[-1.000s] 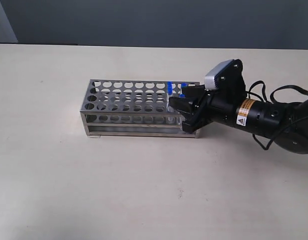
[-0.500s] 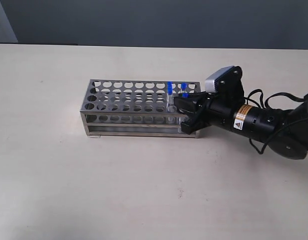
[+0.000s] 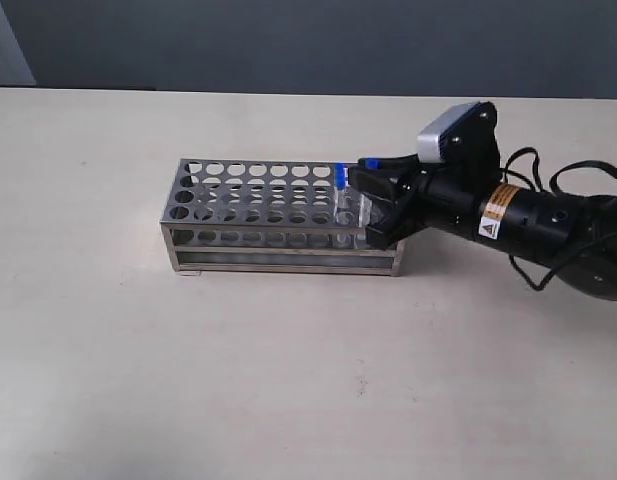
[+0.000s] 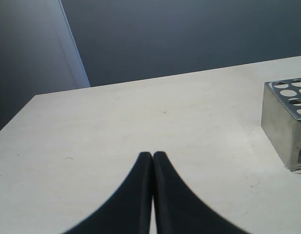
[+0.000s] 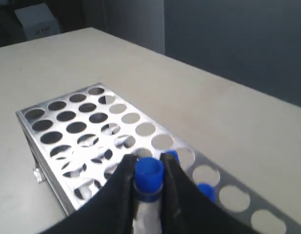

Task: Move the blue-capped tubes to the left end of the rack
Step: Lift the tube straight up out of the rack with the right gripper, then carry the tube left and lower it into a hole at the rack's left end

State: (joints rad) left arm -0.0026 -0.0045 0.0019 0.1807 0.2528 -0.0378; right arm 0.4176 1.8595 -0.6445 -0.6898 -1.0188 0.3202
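Next, my right gripper lets go of the blue-capped tube in the back corner hole at the steel rack's empty end [image 3: 188, 169] [image 5: 96, 90].
The steel rack [image 3: 258, 210] stands mid-table; its end wall also shows in the left wrist view [image 4: 279, 129]. My right gripper [image 3: 369, 192] [image 5: 148, 161] is over the rack's right end, shut on a blue-capped tube [image 5: 149, 178]. That tube's cap [image 3: 371, 162] is raised above the top plate [image 5: 72, 122]. Two other blue-capped tubes [image 5: 172, 155] [image 5: 205, 191] stand in holes just behind it, and one of them shows in the exterior view [image 3: 340, 172]. My left gripper [image 4: 152, 156] is shut on nothing over bare table, left of the rack and out of the exterior view.
The beige table [image 3: 288, 380] runs to a dark wall at the back. The right arm [image 3: 528, 225] and its cables reach in from the right edge. Most rack holes toward the left end [image 5: 57, 105] hold nothing.
The right gripper has risen with the tube. The tube's cap went from plate level to above the rack's top. The rack has not moved.
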